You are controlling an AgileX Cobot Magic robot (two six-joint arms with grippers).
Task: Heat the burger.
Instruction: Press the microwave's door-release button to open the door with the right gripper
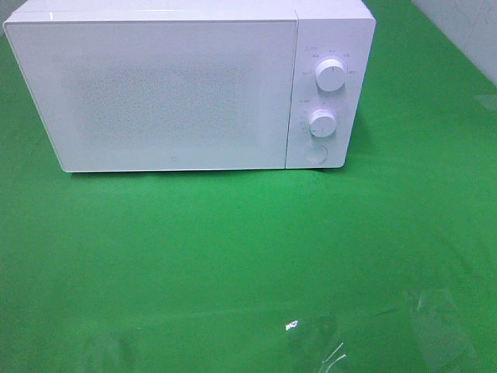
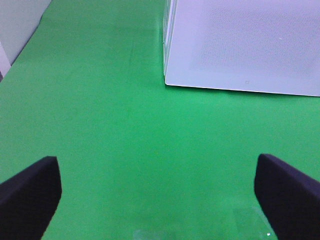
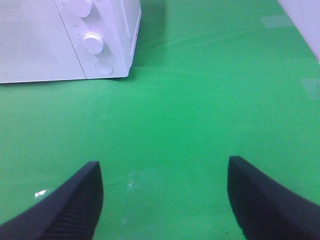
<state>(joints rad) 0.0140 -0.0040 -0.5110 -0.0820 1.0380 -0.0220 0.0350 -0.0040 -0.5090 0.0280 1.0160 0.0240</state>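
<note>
The robot's right gripper will next close and go to the microwave's round button (image 1: 317,152) (image 3: 104,67), just under the lower knob, to press it.
The burger is out of view in every frame. A white microwave (image 1: 190,85) stands at the back of the green table with its door shut; two round knobs (image 1: 331,77) and a round button (image 1: 316,154) sit on its right-hand panel. My left gripper (image 2: 157,192) hangs open over bare green cloth in front of the microwave's left corner (image 2: 167,82), nothing between its dark fingers (image 2: 30,192). My right gripper (image 3: 165,197) is open too, empty, over the cloth in front of the microwave's control panel (image 3: 100,45). Neither gripper shows in the exterior high view.
Green cloth (image 1: 233,256) covers the table. Strips of clear tape (image 1: 435,318) glint near its front right. A pale wall (image 2: 17,25) borders the table on the left, another pale wall (image 1: 466,31) on the right.
</note>
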